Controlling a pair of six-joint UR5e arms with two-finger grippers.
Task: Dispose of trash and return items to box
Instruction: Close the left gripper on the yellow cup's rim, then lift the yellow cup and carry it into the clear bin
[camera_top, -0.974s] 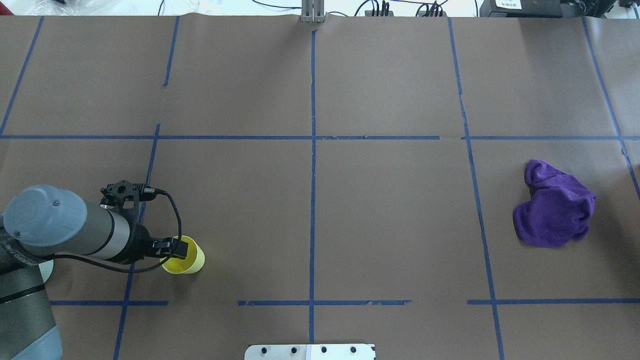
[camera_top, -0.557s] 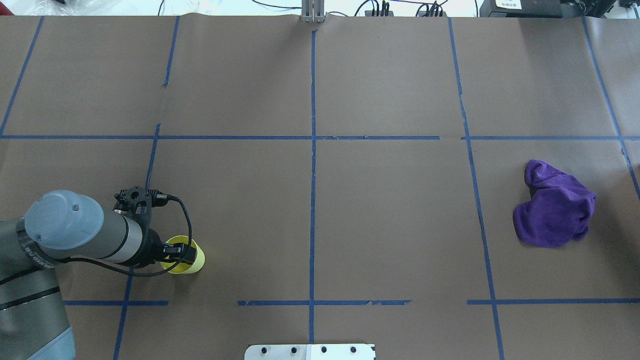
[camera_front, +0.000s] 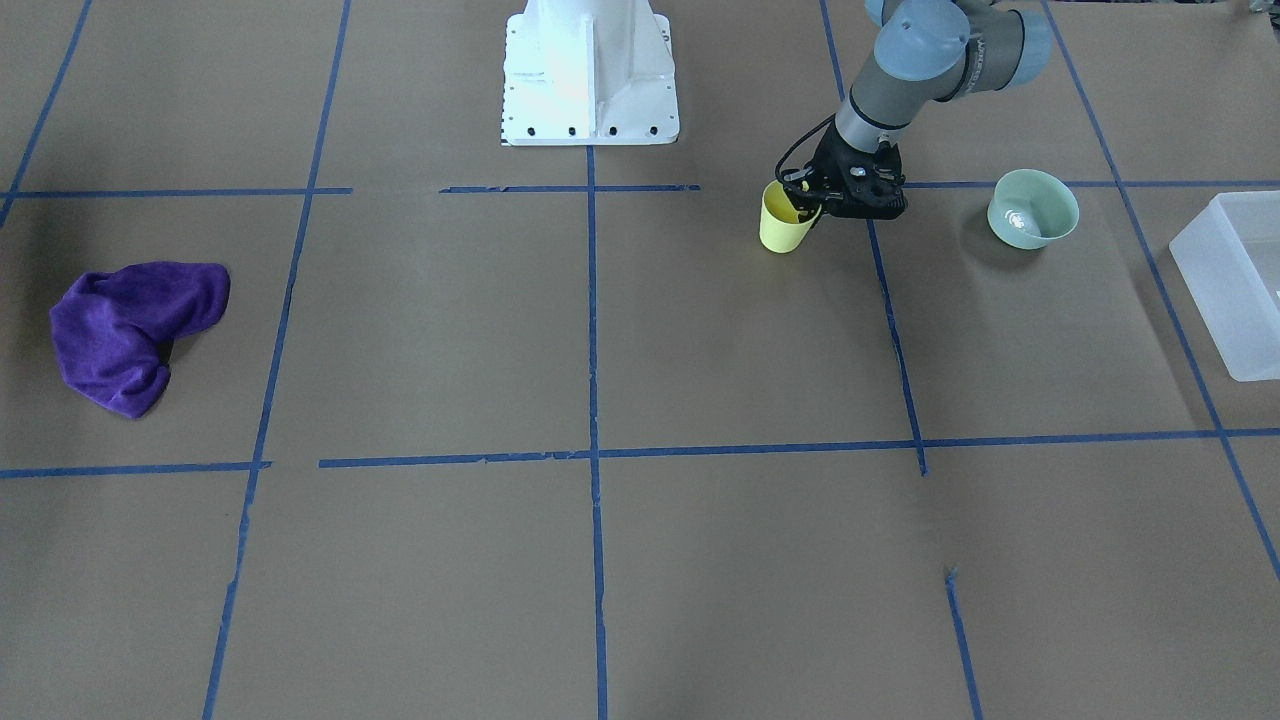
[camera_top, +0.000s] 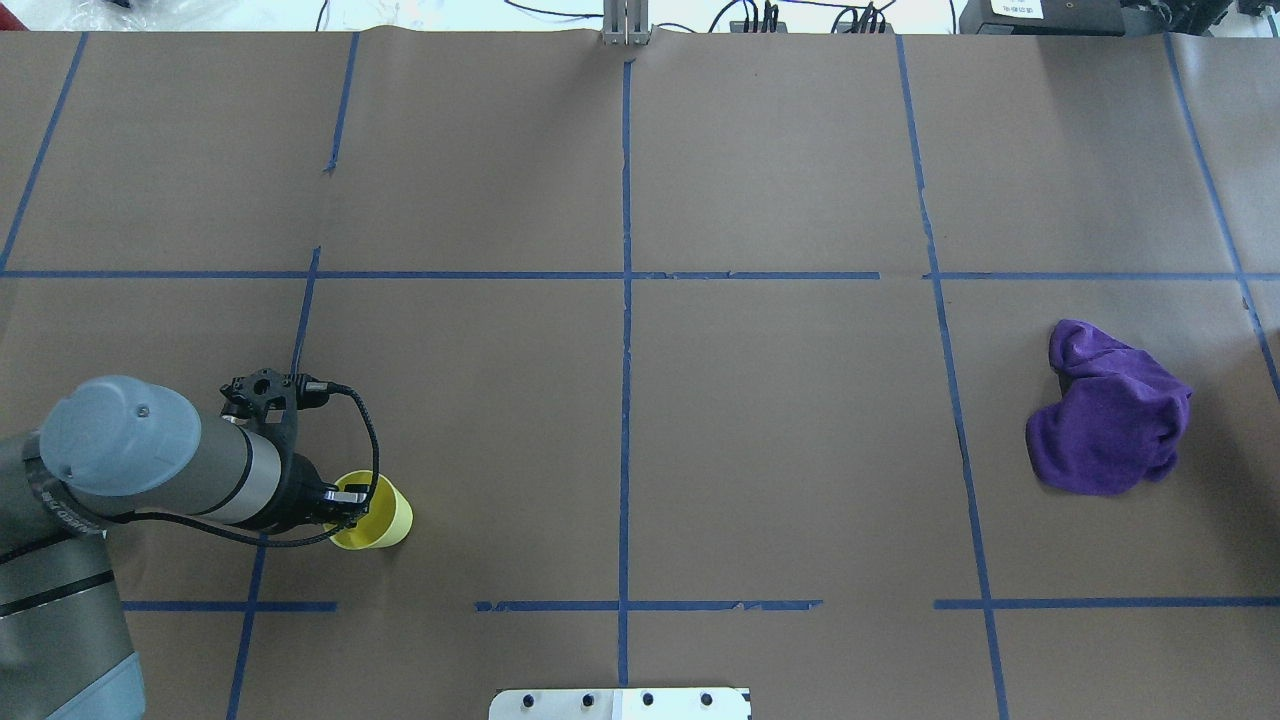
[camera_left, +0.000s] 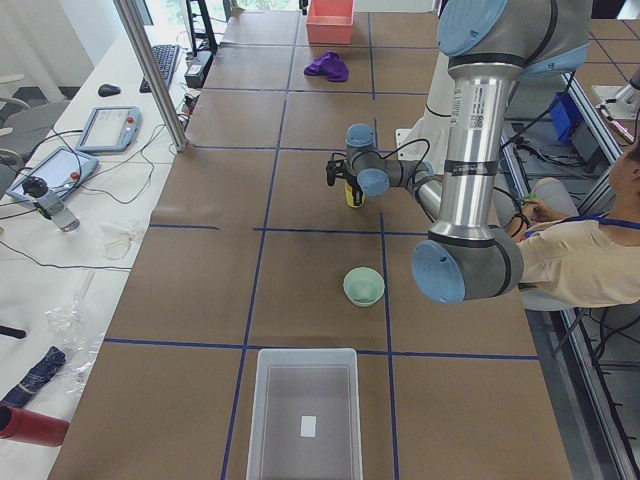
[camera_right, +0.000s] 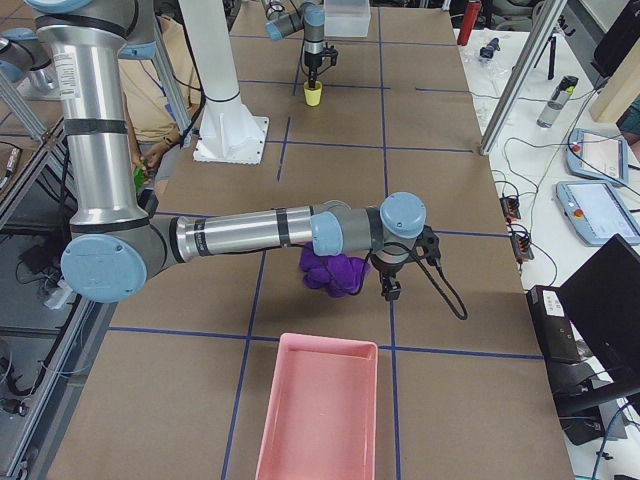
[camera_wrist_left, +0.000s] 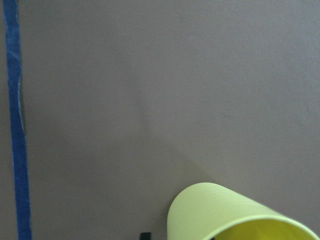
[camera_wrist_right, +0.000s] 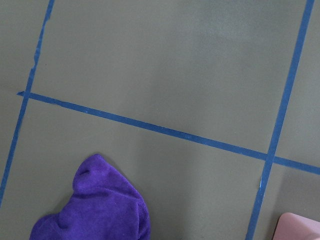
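Next, my right gripper should go down to the crumpled middle (camera_front: 116, 302) (camera_wrist_right: 108, 224) of the purple cloth and close there.
The yellow cup (camera_top: 378, 518) stands near the robot on its left side, also seen in the front-facing view (camera_front: 785, 228) and the left wrist view (camera_wrist_left: 235, 215). My left gripper (camera_top: 350, 497) comes down on the cup's near rim and is still open around it, one finger inside and one outside. The mint-green bowl (camera_front: 1033, 208) sits upright further left, apart from the cup. The translucent box (camera_front: 1235, 300) lies beyond it, with nothing inside (camera_left: 300, 385). My right gripper (camera_right: 388, 290) hangs high beside the purple cloth; I cannot tell its state. Trash is out of view.
A crumpled purple cloth (camera_top: 1108, 415) lies on the robot's right side. A pink tray (camera_right: 318, 410) sits at that end of the table. The white robot base (camera_front: 588, 70) stands at the near edge. A person (camera_left: 590, 260) sits behind the robot.
The left arm shifted a little, and its fingers came down around the cup's near rim. The cup nudged slightly to the right. The cloth stayed put.
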